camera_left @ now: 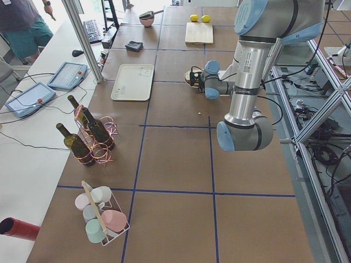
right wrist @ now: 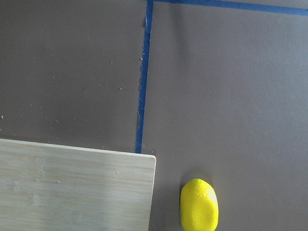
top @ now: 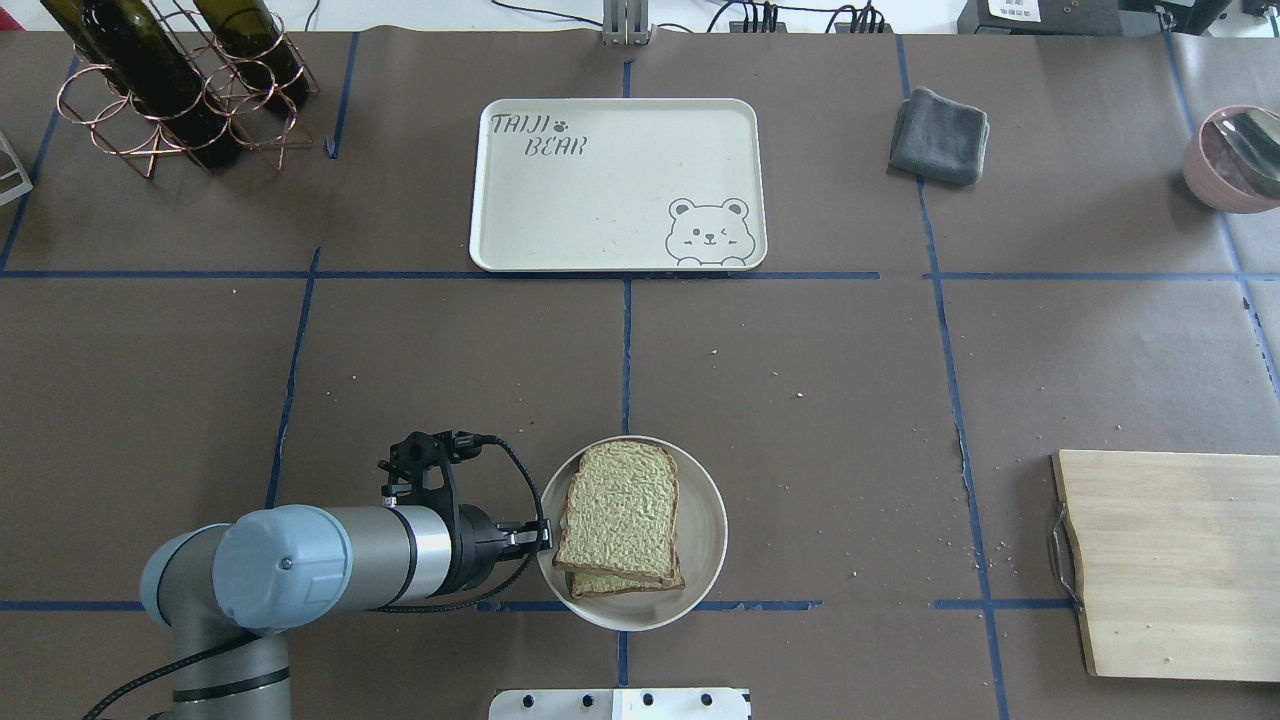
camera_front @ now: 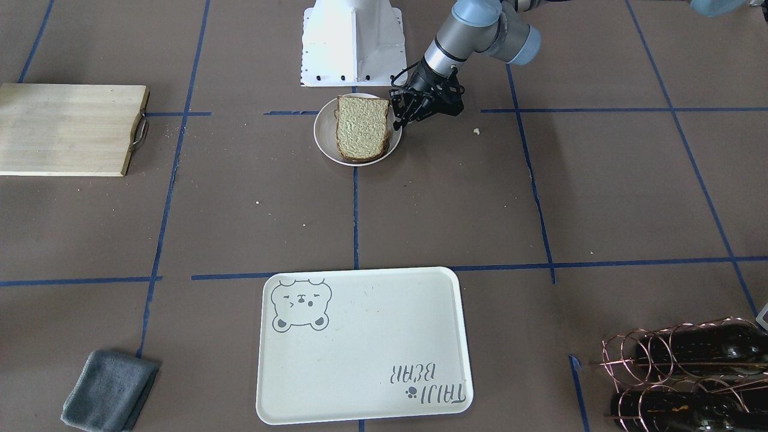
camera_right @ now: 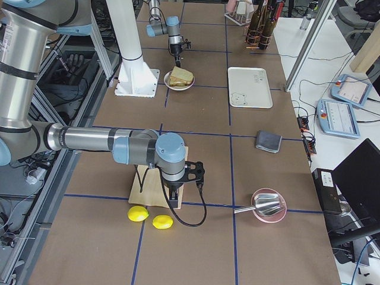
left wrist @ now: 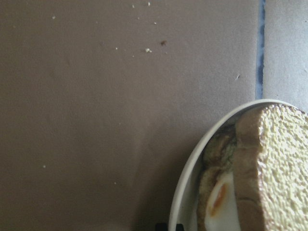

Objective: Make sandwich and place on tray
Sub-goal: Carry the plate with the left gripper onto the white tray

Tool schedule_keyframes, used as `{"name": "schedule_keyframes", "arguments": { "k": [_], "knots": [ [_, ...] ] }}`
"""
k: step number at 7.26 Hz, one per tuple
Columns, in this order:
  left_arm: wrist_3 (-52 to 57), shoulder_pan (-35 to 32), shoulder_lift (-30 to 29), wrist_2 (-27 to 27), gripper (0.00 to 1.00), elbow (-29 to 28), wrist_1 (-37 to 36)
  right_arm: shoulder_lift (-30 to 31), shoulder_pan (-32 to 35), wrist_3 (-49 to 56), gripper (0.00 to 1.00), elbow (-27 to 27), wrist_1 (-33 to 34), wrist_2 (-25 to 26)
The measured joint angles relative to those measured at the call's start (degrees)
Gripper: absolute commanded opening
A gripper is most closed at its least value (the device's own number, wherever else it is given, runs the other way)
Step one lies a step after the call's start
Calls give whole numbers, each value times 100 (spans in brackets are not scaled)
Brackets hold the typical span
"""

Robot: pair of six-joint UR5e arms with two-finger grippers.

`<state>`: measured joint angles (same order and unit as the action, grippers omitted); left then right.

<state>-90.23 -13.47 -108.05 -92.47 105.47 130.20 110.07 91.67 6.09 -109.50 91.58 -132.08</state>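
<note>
The white plate, still near the robot's base, will land on the cream tray (camera_front: pixel 356 357) between bear face and lettering, released by my left gripper.
The sandwich (top: pixel 620 515), two tan bread slices with a fried egg (left wrist: pixel 224 202) between them, lies on the round white plate (top: pixel 705 540) near the robot's base. My left gripper (top: pixel 541 535) is at the plate's left rim (left wrist: pixel 192 163), its jaws close together on that rim. In the front view it sits at the plate's right edge (camera_front: pixel 396 120). The cream tray (top: pixel 600 200) with the bear face lies bare at the far side of the table. My right gripper (camera_right: pixel 173 202) hangs over the corner of the wooden board; I cannot tell if it is open or shut.
The wooden cutting board (top: pixel 1170 560) lies at the right, with a lemon (right wrist: pixel 199 205) beside its corner. A grey cloth (top: pixel 938 135) and a pink bowl (top: pixel 1230 160) are at the far right, and a wire rack with wine bottles (top: pixel 170 90) at the far left.
</note>
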Motion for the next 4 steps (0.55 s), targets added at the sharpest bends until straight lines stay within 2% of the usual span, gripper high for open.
{"name": "schedule_keyframes", "arguments": {
  "k": [2, 4],
  "knots": [
    [39, -586, -172, -503, 0, -19, -99, -3, 0, -2, 100, 57, 0, -1],
    [157, -1372, -641, -1034, 0, -182, -635, 12, 0, -2, 100, 52, 0, -7]
  ]
}}
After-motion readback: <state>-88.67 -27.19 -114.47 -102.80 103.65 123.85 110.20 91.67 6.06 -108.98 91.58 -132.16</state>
